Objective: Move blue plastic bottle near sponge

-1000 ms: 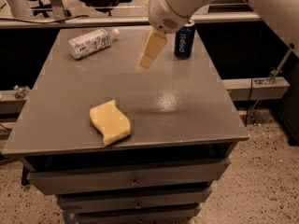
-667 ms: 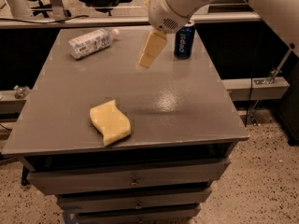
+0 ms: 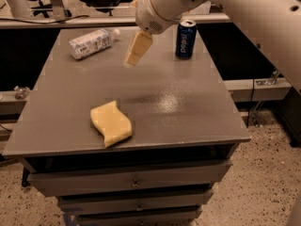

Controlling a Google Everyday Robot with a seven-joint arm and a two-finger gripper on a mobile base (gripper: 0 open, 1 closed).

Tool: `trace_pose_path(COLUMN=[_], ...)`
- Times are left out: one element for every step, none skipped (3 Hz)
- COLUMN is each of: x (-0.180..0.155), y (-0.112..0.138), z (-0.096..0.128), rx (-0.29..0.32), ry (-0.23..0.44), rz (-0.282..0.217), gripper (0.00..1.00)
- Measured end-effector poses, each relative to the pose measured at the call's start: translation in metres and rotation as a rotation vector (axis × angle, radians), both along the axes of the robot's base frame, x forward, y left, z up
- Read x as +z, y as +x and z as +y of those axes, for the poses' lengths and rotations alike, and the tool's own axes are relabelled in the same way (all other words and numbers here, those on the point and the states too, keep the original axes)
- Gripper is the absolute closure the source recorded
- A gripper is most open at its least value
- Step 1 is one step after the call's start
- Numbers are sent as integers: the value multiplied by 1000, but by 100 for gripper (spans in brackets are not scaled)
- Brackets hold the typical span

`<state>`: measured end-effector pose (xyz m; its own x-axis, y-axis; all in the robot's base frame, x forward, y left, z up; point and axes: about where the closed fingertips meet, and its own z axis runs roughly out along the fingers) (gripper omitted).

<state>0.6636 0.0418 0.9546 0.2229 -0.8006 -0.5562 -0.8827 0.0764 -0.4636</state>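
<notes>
Next, I grab the plastic bottle with my gripper by the end of its body (image 3: 102, 38) next to the white cap.
The clear plastic bottle (image 3: 91, 43) lies on its side at the table's far left, its white cap pointing right. The pale yellow sponge (image 3: 111, 123) lies flat near the front left of the table. My gripper (image 3: 130, 60) hangs tilted above the far middle of the table. It is just right of the bottle's cap, holds nothing, and is well behind the sponge. The white arm comes in from the upper right.
A dark blue soda can (image 3: 186, 39) stands upright at the far right of the grey table (image 3: 188, 112). Drawers sit under the table's front edge. Chairs and a rail stand behind the table, with speckled floor to the right.
My gripper has moved a little left, toward the bottle's cap. The bottle, sponge and can have not moved.
</notes>
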Motion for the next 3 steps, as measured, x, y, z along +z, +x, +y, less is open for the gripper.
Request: trace_pose_path(x=[-12, -28, -45], y=[31, 65, 94], z=[23, 52, 78], rx=[17, 15, 8], ry=[32, 73, 83], rz=[-8, -3, 15], gripper=[0, 0, 0])
